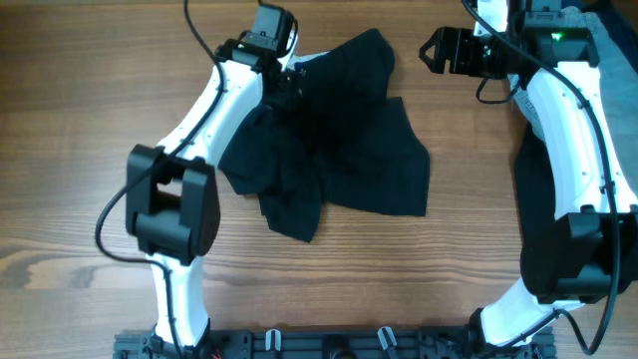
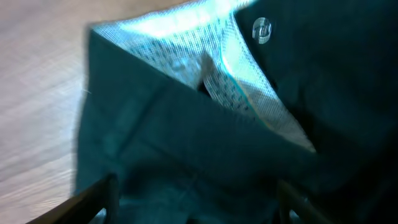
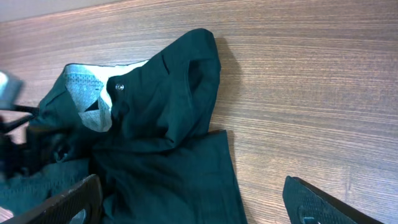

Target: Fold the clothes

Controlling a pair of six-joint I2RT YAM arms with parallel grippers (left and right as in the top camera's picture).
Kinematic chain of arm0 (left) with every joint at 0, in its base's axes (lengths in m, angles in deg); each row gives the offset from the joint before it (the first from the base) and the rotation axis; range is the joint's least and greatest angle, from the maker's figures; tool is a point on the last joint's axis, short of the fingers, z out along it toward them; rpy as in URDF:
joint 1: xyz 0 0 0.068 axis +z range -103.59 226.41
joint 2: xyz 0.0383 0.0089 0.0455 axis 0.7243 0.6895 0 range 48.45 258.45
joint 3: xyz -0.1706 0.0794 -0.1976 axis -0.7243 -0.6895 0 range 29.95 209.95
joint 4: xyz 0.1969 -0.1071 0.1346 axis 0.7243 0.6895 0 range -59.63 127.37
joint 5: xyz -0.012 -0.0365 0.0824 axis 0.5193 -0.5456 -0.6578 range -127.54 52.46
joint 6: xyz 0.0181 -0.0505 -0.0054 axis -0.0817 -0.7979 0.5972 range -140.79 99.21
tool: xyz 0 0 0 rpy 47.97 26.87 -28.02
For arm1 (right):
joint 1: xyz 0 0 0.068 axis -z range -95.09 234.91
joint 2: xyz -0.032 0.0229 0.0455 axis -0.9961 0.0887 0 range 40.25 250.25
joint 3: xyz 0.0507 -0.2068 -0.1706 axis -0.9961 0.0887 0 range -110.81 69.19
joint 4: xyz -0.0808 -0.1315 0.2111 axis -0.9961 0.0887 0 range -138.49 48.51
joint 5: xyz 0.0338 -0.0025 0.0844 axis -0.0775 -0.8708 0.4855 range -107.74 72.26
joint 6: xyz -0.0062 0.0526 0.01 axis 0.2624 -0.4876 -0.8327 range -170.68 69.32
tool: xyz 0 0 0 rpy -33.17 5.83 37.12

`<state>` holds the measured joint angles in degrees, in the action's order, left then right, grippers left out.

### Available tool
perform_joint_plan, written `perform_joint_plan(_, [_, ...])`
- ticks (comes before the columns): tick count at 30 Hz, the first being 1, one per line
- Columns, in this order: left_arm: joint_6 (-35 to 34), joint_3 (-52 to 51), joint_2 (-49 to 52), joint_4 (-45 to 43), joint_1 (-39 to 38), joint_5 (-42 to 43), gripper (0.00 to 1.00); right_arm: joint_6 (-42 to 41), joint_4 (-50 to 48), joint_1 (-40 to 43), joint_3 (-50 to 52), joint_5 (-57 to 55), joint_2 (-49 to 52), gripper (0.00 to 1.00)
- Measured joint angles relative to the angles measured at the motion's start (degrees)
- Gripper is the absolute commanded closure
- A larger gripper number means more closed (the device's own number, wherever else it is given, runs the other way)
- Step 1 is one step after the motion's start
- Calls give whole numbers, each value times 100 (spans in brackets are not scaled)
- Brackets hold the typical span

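Note:
I need to take the waistband's end [image 3: 57,88] with my left gripper and pull it straight before folding, because the waistband gapes over the grey lining and bunches under that gripper.
The black shorts [image 1: 349,160] lie crumpled on the wooden table, waistband toward the far side. My left gripper [image 1: 287,88] is down at the waistband's left end. In the left wrist view its fingers [image 2: 198,184] are spread wide over the black fabric [image 2: 186,137], with the grey inner lining [image 2: 186,43] and a button [image 2: 262,30] just beyond. My right gripper [image 1: 431,50] hovers open and empty above the table, to the right of the shorts. The right wrist view [image 3: 193,184] shows the shorts [image 3: 161,124] and the lining [image 3: 84,93] ahead.
A light-blue denim garment [image 1: 610,45] lies at the far right corner. Another black garment [image 1: 531,184] lies under my right arm. Bare wood table [image 1: 449,279] surrounds the shorts at the front and left.

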<state>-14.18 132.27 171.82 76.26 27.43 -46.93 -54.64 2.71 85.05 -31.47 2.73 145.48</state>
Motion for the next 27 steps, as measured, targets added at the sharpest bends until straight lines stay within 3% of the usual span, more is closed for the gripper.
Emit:
perform_joint_plan(5, [107, 0, 278, -179, 2, 31, 15, 22, 2, 0, 0, 0, 0, 6])
perform_joint_plan(8, [114, 0, 363, -326, 2, 33, 49, 22, 0, 2, 0, 0, 0, 6])
perform_joint_plan(10, [151, 0, 470, -313, 2, 33, 49, 22, 0, 2, 0, 0, 0, 6])
perform_joint_plan(12, [188, 0, 557, -208, 2, 31, 35, 22, 0, 2, 0, 0, 0, 6])
perform_joint_plan(13, [173, 0, 612, -170, 2, 33, 34, 22, -2, 2, 0, 0, 0, 5])
perform_joint_plan(14, [181, 0, 647, -138, 2, 35, 43, 22, -9, 2, 0, 0, 0, 6])
perform_joint_plan(15, [199, 0, 654, -129, 2, 33, 63, 22, -17, 2, 0, 0, 0, 5])
perform_joint_plan(16, [219, 0, 656, -131, 2, 33, 89, 22, -22, 2, 0, 0, 0, 6])
perform_joint_plan(17, [177, 0, 656, -131, 2, 35, 96, 22, -22, 2, 0, 0, 0, 6])
perform_joint_plan(27, [-9, 2, 612, 55, 17, -103, 94, 22, -20, 2, 0, 0, 0, 6])
